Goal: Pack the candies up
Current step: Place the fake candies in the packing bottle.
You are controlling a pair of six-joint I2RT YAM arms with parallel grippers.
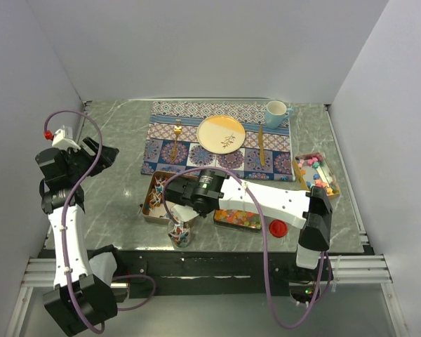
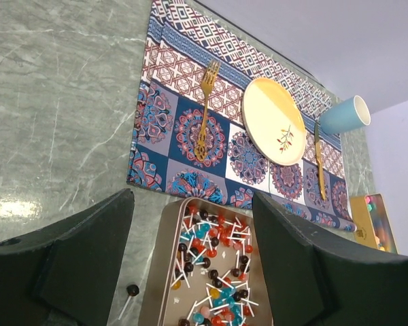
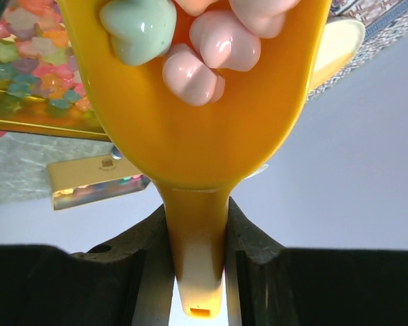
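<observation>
The yellow scoop, now just over a small clear container, will go down from my right gripper onto the bare table [image 1: 302, 124] just beside the blue cup.
My right gripper [image 3: 196, 214] is shut on the handle of a yellow scoop [image 3: 204, 122]. Glossy pink and pale green candies [image 3: 190, 71] lie in its bowl. More candies [image 3: 27, 61], in mixed colours, fill a gold tray [image 1: 237, 219] near the front edge. From above, the right gripper [image 1: 188, 210] hangs just over a small clear container [image 1: 179, 233] with coloured pieces in it. The scoop itself is hidden there. My left gripper [image 1: 100, 152] is raised at the far left, open and holding nothing. The left wrist view shows it [image 2: 192, 204] high above a tray of lollipops [image 2: 214, 265].
A patterned placemat [image 1: 221, 137] carries a plate [image 1: 221, 133], a gold fork [image 1: 176, 137], a knife [image 1: 261, 144] and a blue cup [image 1: 276, 113]. Another tray of sweets [image 1: 317, 174] stands at the right. A red lid [image 1: 278, 228] lies by the front edge. One loose lollipop [image 2: 132, 291] lies beside the lollipop tray.
</observation>
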